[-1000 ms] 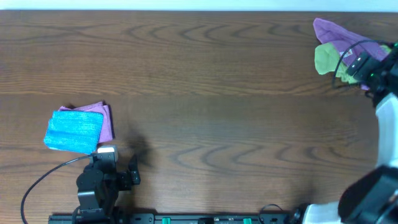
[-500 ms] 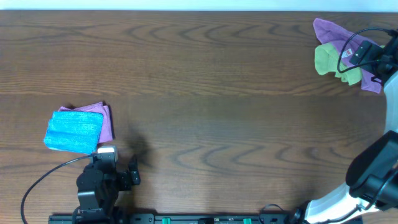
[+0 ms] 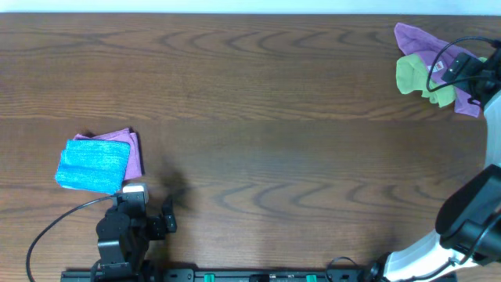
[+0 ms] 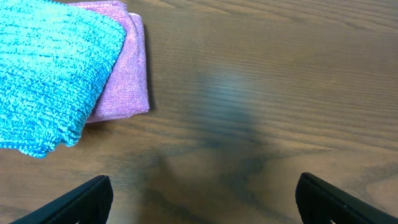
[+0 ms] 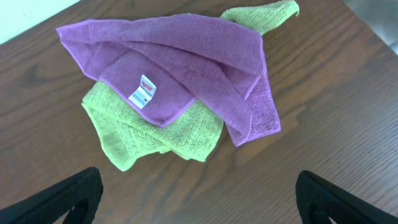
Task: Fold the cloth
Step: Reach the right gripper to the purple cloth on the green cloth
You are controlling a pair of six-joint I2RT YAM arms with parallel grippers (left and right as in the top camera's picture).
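The robot's right gripper should close on the purple cloth beside its top fold (image 3: pixel 459 84) (image 5: pixel 221 85), between the small white tag and the near end of the cloth.
The purple cloth (image 5: pixel 186 65) with a small white tag (image 5: pixel 142 91) lies crumpled on top of a lime-green cloth (image 5: pixel 155 134). In the overhead view the purple cloth (image 3: pixel 413 39) is at the table's far right corner. My right gripper (image 5: pixel 199 202) is open and empty and hovers above the near edge of this pile. In the overhead view the right gripper (image 3: pixel 454 72) is over the pile's right side. My left gripper (image 4: pixel 202 199) is open and empty over bare wood at the front left; in the overhead view the left gripper (image 3: pixel 150 210) is there too.
A folded blue cloth (image 3: pixel 94 163) lies on a folded pink-purple cloth (image 3: pixel 135 153) at the front left, just beyond the left gripper; both also show in the left wrist view, blue (image 4: pixel 50 68) and pink-purple (image 4: pixel 127 74). The table's far edge (image 3: pixel 235 14) is near the pile.
My right gripper has come down slightly and drawn back to the right from above the lime-green cloth. The cloths have not moved. The left arm is still.
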